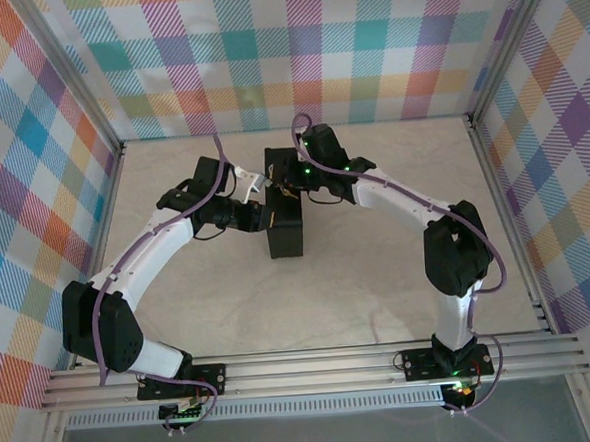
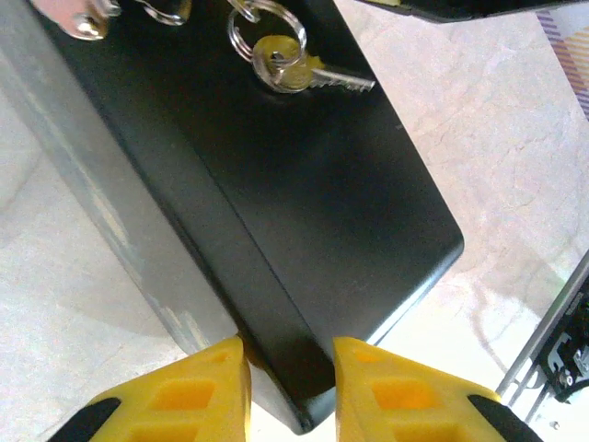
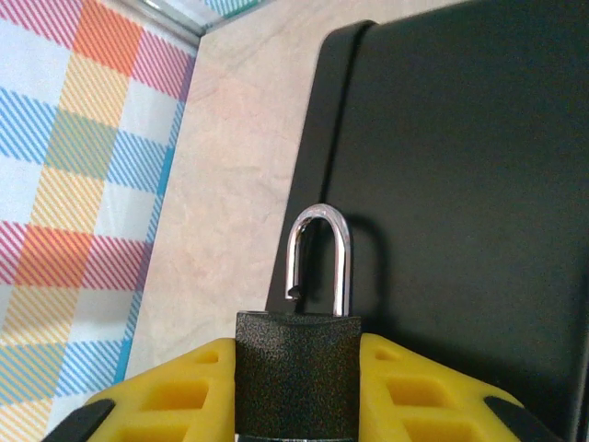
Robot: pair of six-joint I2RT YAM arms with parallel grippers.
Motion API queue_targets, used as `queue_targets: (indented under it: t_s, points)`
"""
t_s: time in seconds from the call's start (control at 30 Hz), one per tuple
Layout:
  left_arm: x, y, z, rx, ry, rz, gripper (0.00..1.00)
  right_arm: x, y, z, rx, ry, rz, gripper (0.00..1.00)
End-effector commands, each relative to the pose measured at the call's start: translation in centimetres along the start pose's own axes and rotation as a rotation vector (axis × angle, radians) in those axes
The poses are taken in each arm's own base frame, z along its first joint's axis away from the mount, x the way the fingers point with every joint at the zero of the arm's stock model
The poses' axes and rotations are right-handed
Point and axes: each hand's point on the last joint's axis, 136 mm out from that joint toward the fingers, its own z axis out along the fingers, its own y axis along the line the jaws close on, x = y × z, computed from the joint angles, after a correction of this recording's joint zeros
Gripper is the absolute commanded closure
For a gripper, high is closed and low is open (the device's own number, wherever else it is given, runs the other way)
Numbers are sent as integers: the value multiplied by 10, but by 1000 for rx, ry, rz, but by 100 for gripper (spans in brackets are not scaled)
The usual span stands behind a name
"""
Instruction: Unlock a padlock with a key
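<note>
I should release the padlock from my right gripper on the marbled tabletop point(image 1: 378, 223) between the black box and its arm's elbow.
My right gripper point(image 3: 296, 345) is shut on the dark, textured body of the padlock point(image 3: 296, 382). Its silver shackle point(image 3: 322, 253) stands raised, with its left end free of the body. Behind the padlock lies the black box point(image 3: 460, 166). The key point(image 2: 296, 72), a brass-yellow one on a silver ring, hangs from the padlock over the box lid point(image 2: 304, 203). My left gripper point(image 2: 290, 354) has its yellow fingers apart, astride the box's near corner and holding nothing. From above, both grippers meet over the box point(image 1: 286, 237), the left gripper point(image 1: 263, 215) beside the right gripper point(image 1: 289, 188).
The box rests on a pale marbled tabletop point(image 1: 379, 276) walled by checked panels point(image 1: 33, 197). An aluminium rail point(image 1: 314, 365) runs along the near edge. More shiny metal point(image 2: 83, 20) lies at the far end of the lid.
</note>
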Motion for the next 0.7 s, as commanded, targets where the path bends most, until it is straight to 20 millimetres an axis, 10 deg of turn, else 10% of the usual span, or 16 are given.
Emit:
queue_targets:
  t_s: [0.0, 0.33, 0.67]
  points:
    - [24, -2, 0, 38, 78, -69, 74, -31, 13, -6, -26, -114, -13, 82]
    - [-26, -13, -33, 72, -71, -77, 55, -63, 3, -55, 3, -178, -42, 82]
    - [-49, 10, -63, -75, -205, -180, 48, -40, -109, -114, 171, -179, 69, 77]
